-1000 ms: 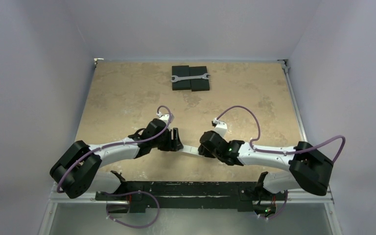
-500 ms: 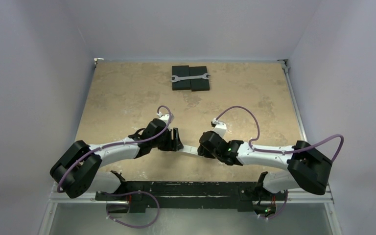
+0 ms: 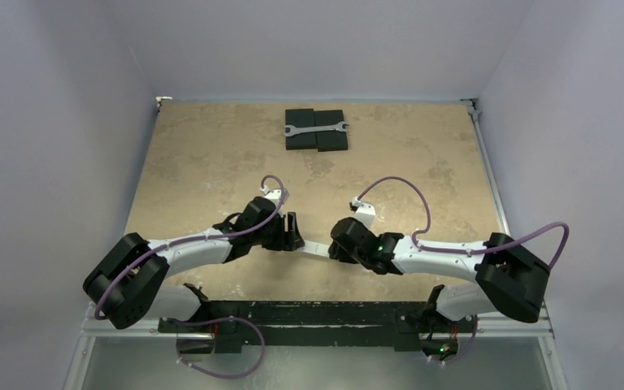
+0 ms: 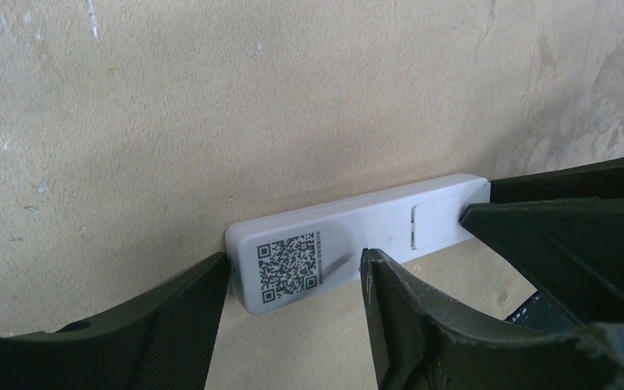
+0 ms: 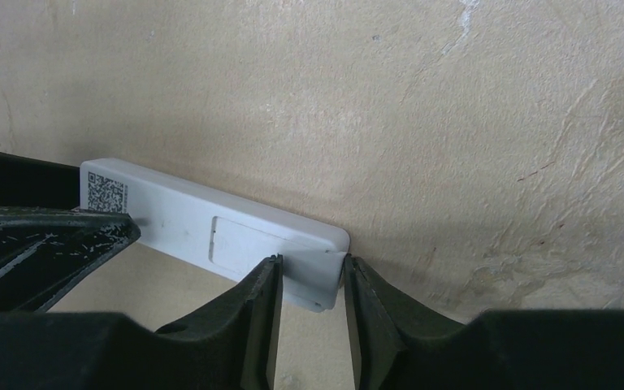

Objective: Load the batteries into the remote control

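The remote control's cover end has my right gripper sitting crooked at it, so I should open the gripper, turn it and then grip the remote control's long sides (image 5: 248, 237).
The remote control (image 3: 315, 248) lies back side up between my two grippers, a QR label at one end (image 4: 288, 264) and its battery cover (image 5: 244, 244) not quite shut, a narrow gap still open at the cover's inner edge. My left gripper (image 4: 296, 264) is open around the QR end, with one finger against the end and the other fingertip over the back. At the opposite end (image 5: 325, 276) stands my right gripper (image 5: 309, 264), jaws a little apart: one finger sits beside the end, the other overlaps the back. In the top view the left gripper (image 3: 292, 231) and right gripper (image 3: 343, 240) face each other. The batteries are hidden.
A metal wrench (image 3: 315, 128) rests on two black blocks (image 3: 301, 145) at the far middle of the tan table (image 3: 211, 162). Grey walls close in the table on three sides. The arms' black base rail (image 3: 317, 313) runs along the near edge.
The rear part of my right arm has edged slightly left. Both grippers and the remote control stay where they were.
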Robot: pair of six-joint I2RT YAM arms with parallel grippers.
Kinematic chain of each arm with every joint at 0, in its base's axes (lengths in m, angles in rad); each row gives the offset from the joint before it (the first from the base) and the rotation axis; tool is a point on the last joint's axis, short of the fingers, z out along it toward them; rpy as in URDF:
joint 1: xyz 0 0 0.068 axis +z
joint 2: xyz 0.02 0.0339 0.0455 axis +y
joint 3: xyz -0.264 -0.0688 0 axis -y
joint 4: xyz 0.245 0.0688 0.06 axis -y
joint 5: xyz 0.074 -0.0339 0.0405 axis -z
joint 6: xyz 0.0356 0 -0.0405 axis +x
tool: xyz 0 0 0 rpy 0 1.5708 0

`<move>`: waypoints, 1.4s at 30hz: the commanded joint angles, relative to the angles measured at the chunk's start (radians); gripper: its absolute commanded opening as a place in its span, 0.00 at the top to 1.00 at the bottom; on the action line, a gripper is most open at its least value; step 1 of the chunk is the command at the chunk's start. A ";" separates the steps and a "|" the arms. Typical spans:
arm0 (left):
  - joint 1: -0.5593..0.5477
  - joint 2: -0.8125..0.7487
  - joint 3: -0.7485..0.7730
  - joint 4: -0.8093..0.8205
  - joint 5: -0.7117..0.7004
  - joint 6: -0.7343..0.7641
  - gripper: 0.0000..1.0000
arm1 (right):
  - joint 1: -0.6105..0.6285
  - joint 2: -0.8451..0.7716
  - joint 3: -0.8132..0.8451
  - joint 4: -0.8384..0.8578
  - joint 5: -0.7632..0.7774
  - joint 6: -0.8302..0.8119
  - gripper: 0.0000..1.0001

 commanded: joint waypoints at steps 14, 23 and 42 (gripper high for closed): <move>-0.003 0.044 0.006 0.027 0.045 0.016 0.42 | 0.004 0.021 -0.014 0.039 -0.017 -0.008 0.70; -0.010 0.065 0.003 0.038 0.073 0.014 0.44 | 0.034 0.106 0.038 0.053 -0.031 -0.021 0.72; -0.025 0.077 0.016 0.026 0.039 0.014 0.42 | 0.057 0.113 0.091 -0.044 0.032 -0.017 0.59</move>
